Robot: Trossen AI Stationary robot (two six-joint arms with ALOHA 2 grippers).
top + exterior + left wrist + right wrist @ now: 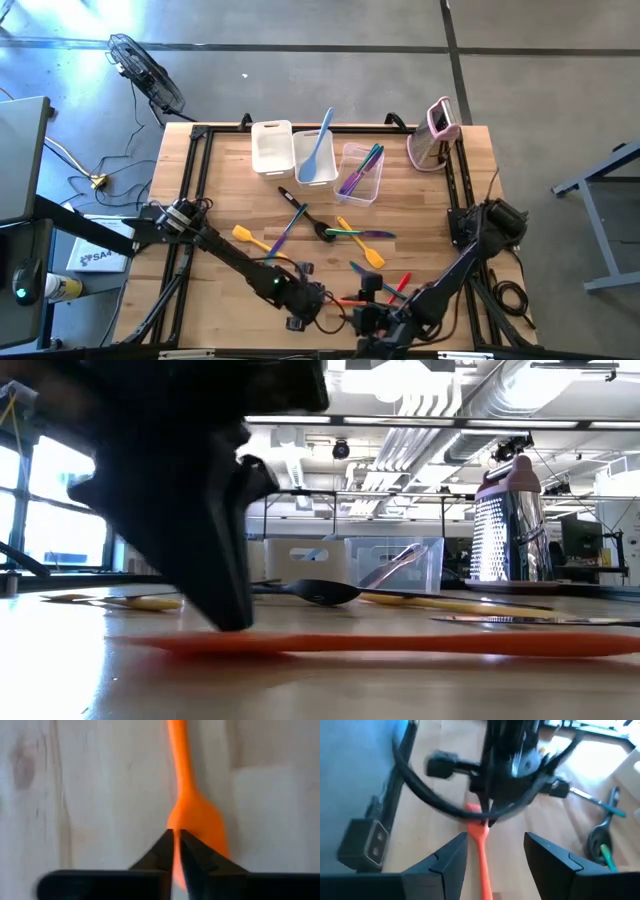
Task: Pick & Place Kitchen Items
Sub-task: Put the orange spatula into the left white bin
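Note:
The fingers of my left gripper are shut on top of the orange utensil's broad end, so next I lift clear, open wide and grip across its side edges [220, 820].
An orange long-handled utensil [350, 300] lies flat on the wooden table near its front edge, and it also shows in the low view [420, 645]. My left gripper [175, 840] stands on its broad end, fingers shut on it. My right gripper [495, 857] is open. Its two fingers stand on either side of the orange handle [482, 865] without touching it. Other utensils lie mid-table: a yellow one [250, 238], a black spoon [305, 212] and a yellow spatula [362, 246]. My left gripper's two fingertips are nearly shut on top of the orange utensil's broad end [197, 822], and orange shows in the narrow gap between them. The fingers [235, 615] come from above, pointing down. The utensil lies level with its whole length on the table.
Three tubs stand at the back: a white one [272, 147], one holding a light blue spatula [318, 150], and a clear one with purple and teal utensils [360, 172]. A pink-and-white upright object [437, 132] stands at the far right. Red and blue utensils [400, 285] lie near my right arm.

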